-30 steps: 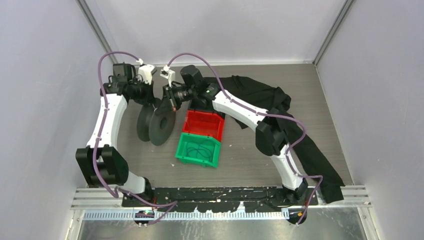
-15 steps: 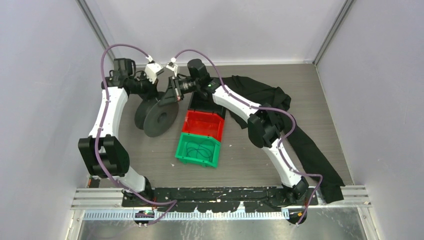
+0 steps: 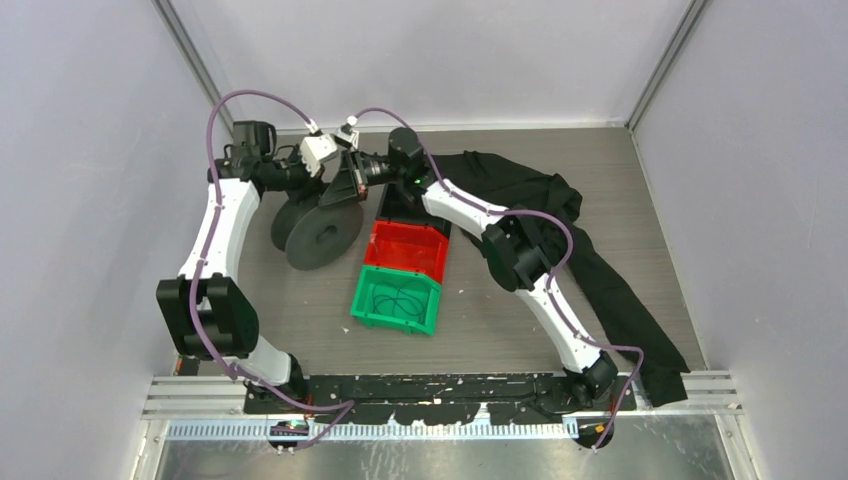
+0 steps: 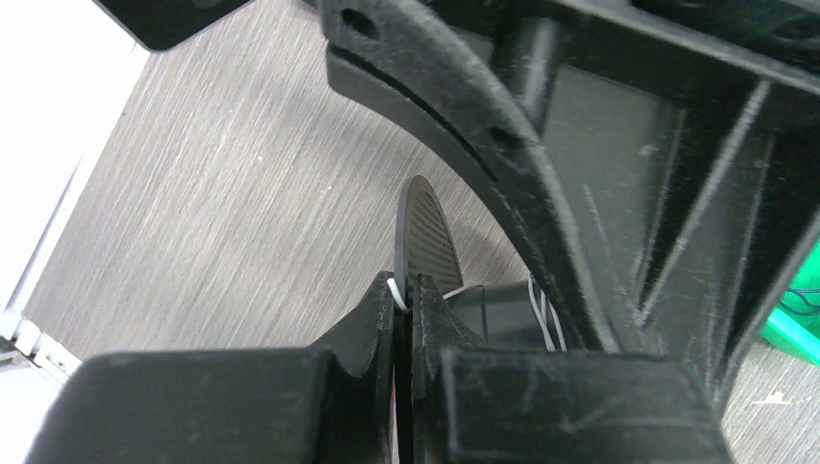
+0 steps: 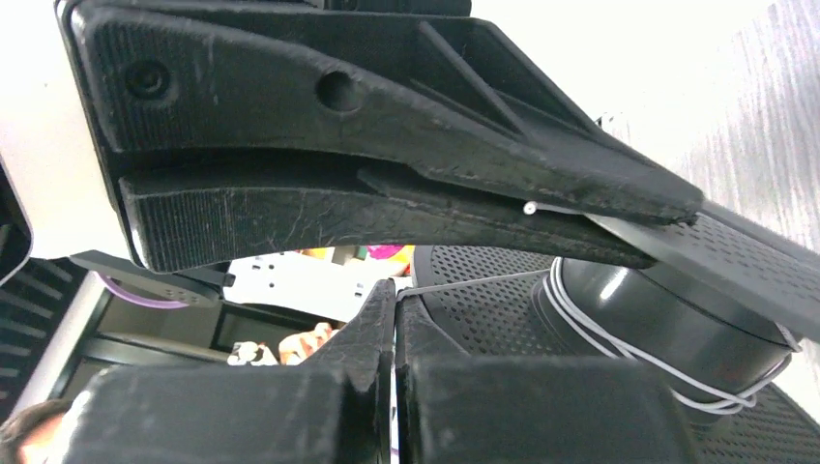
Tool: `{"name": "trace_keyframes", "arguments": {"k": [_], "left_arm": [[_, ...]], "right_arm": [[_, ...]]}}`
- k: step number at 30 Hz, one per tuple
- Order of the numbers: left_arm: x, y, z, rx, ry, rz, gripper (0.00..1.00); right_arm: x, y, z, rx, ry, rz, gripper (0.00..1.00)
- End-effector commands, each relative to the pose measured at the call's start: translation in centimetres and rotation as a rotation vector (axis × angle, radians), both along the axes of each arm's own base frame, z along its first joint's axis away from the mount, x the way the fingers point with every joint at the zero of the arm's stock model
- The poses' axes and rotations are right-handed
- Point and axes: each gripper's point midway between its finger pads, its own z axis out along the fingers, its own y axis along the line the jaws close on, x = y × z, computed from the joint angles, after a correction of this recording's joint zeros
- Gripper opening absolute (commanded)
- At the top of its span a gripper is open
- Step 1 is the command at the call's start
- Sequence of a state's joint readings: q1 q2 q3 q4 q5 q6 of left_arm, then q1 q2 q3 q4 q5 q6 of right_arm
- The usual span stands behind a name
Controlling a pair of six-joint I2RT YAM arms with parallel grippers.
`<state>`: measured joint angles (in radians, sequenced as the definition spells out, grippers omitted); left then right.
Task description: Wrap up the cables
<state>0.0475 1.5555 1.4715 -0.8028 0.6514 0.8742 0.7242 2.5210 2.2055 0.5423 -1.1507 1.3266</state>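
The robot's left gripper will release the black spool and leave it lying flat on the bare table [image 3: 328, 247] beside the red bin.
The thin white cable [image 5: 483, 280] is partly wound round the hub of a black perforated spool [image 3: 315, 228] standing on edge at the far left of the table. My right gripper [image 5: 395, 290] is shut on the cable just beside the spool's flange [image 5: 483, 319]; several turns lie on the hub [image 5: 619, 348]. My left gripper [image 4: 406, 290] is shut on the spool's rim [image 4: 425, 242], where the white end of the cable pokes out. In the top view the left gripper [image 3: 320, 155] and the right gripper [image 3: 345, 182] almost touch over the spool.
A red bin [image 3: 408, 250] and a green bin [image 3: 395, 298] holding thin dark cable loops stand right of the spool. A black cloth [image 3: 590, 260] lies along the right side under the right arm. The back wall is close behind the grippers.
My left gripper has swung right, close up against the right gripper. The right gripper has moved farther back. The spool has shifted a little toward the back.
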Motion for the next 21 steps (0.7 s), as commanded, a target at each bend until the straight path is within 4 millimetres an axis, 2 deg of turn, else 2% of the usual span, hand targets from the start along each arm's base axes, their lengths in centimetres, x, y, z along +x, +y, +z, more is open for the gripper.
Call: {"name": "trace_keyframes", "arguments": {"k": [1, 9, 13, 21], "left_arm": [[-3.7, 0.6, -1.7, 0.057, 0.070, -0.045, 0.00], [-4.1, 0.9, -0.4, 0.091, -0.013, -0.058, 0.00], [-4.6, 0.0, 0.6, 0.053, -0.013, -0.088, 0.00], [-4.3, 0.1, -0.1, 0.038, 0.026, -0.059, 0.00]], "right_arm": [[3.3, -4.9, 10.2, 0.228, -0.165, -0.142, 0.01], [2.5, -6.4, 11.1, 0.221, -0.188, -0.104, 0.01], [2.8, -6.2, 9.3, 0.188, -0.184, -0.102, 0.01], [3.4, -5.9, 5.9, 0.137, -0.136, -0.098, 0.01]]}}
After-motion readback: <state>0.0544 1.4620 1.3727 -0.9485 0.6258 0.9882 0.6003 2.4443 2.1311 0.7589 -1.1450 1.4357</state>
